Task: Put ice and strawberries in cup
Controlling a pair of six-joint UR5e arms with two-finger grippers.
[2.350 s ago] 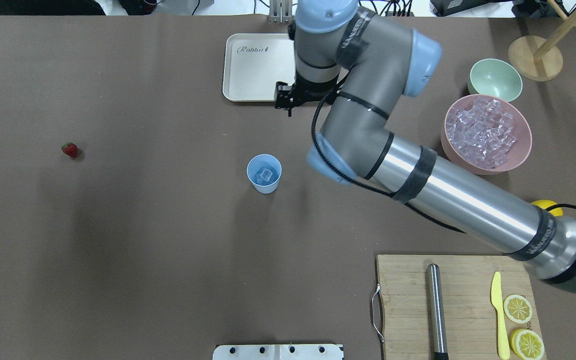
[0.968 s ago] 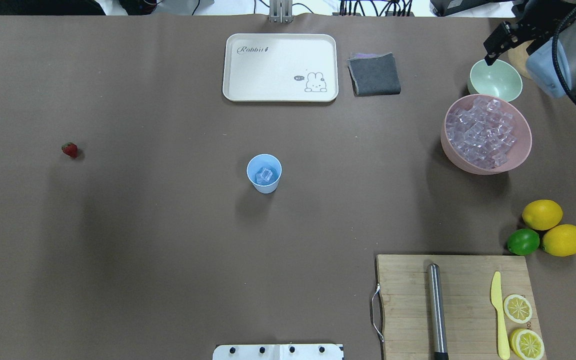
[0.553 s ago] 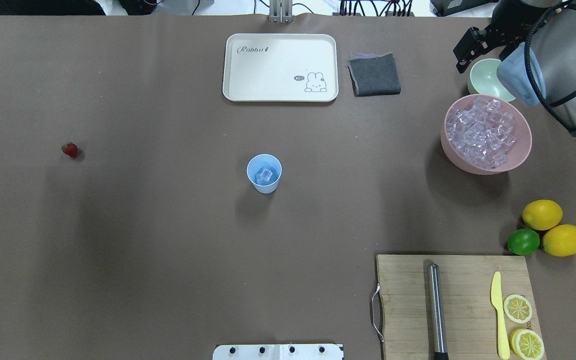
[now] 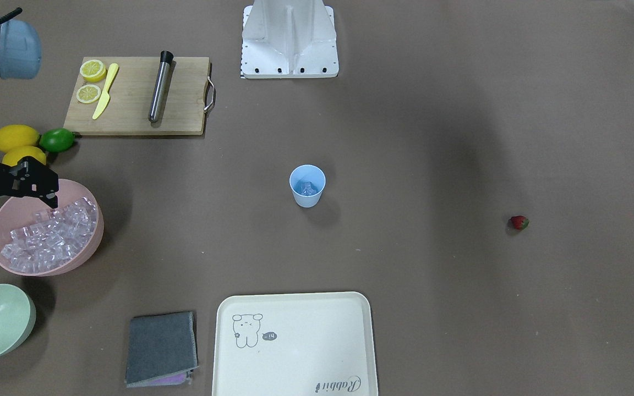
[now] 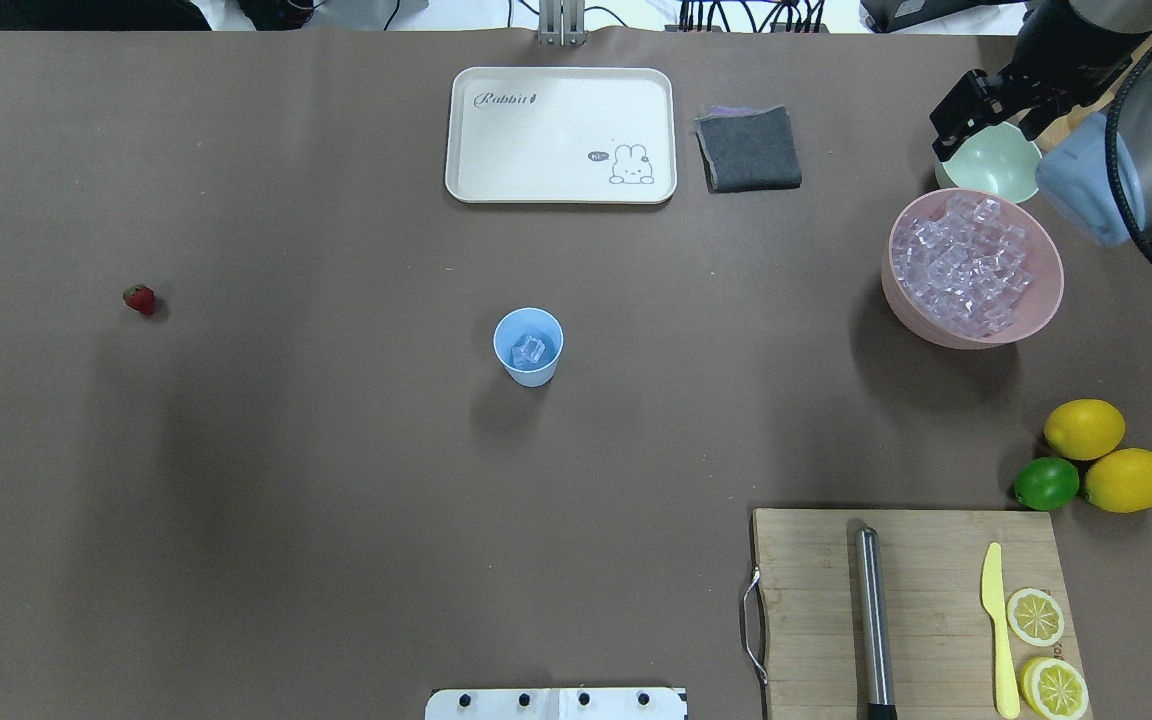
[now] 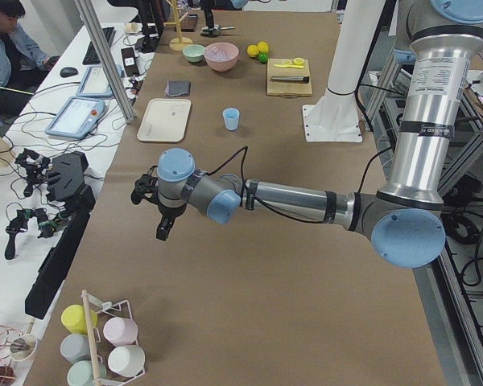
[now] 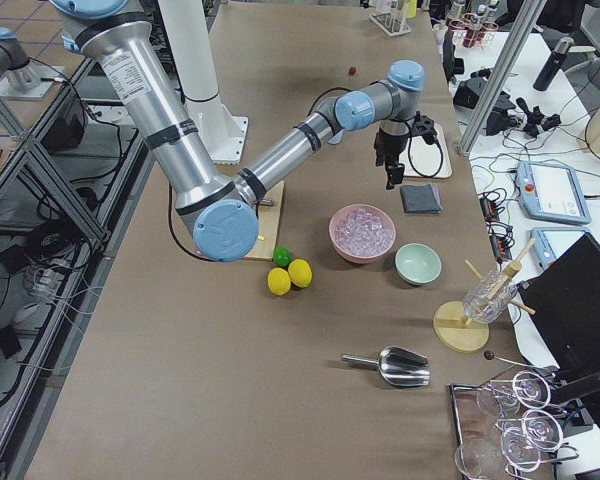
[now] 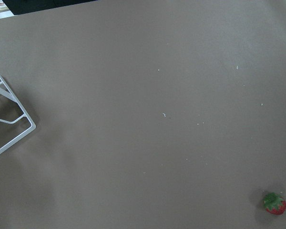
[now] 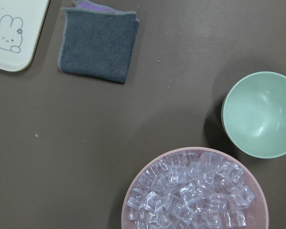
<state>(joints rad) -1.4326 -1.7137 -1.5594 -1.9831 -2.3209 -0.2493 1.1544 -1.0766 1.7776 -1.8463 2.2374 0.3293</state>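
My left gripper needs to move next to the lone strawberry and then close around its red body (image 4: 517, 222) (image 8: 277, 209), beside the green leaves of the strawberry.
The light-blue cup (image 5: 528, 362) stands upright at the table's middle with one ice cube (image 5: 531, 349) inside. Many more ice cubes (image 5: 966, 262) fill the pink bowl (image 5: 887, 285) at the right. The strawberry (image 5: 139, 299) lies alone far to the left, and it also shows low right in the left wrist view as the strawberry (image 8: 275, 203). My right gripper (image 5: 986, 135) hangs open and empty high above the pink bowl's far side. My left gripper (image 6: 154, 213) hovers over bare table beyond the strawberry. It is open and empty.
A cream tray (image 5: 496, 150) and a grey cloth (image 5: 748, 148) lie at the back. A pale green bowl (image 5: 996, 165) sits behind the pink one. A cutting board (image 5: 806, 600) with a metal rod, knife and lemon slices is front right, beside two lemons and a lime (image 5: 1046, 483).
My right arm swung from over the tray to the far right by the bowls, then shifted slightly there. The cup, its ice cube and the strawberry have not moved.
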